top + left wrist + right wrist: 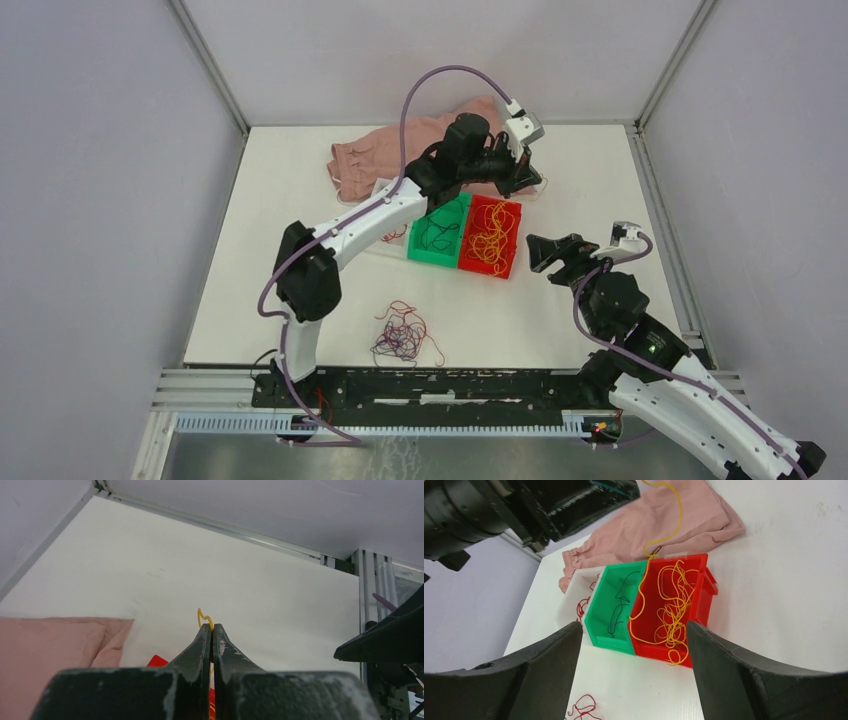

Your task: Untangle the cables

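Observation:
The yellow cable will drop from my left gripper in the red bin, onto the other yellow cables (488, 234).
A tangled clump of red and dark purple cables (404, 336) lies on the white table near the front. My left gripper (530, 180) hangs over the far end of the red bin (492, 238). In the left wrist view this gripper (212, 628) is shut on a yellow cable (205, 619). That strand (674, 520) runs down into the red bin (696, 587), onto more yellow cables (671, 610). My right gripper (537, 255) stands open just right of the red bin. Nothing is between its fingers (549, 655), which frame the bins.
A green bin (606, 630) holds a dark cable (619, 605). A white bin (571, 592) to its left holds red strands. A pink cloth (390, 155) lies behind the bins. Grey walls and metal rails enclose the table (300, 180).

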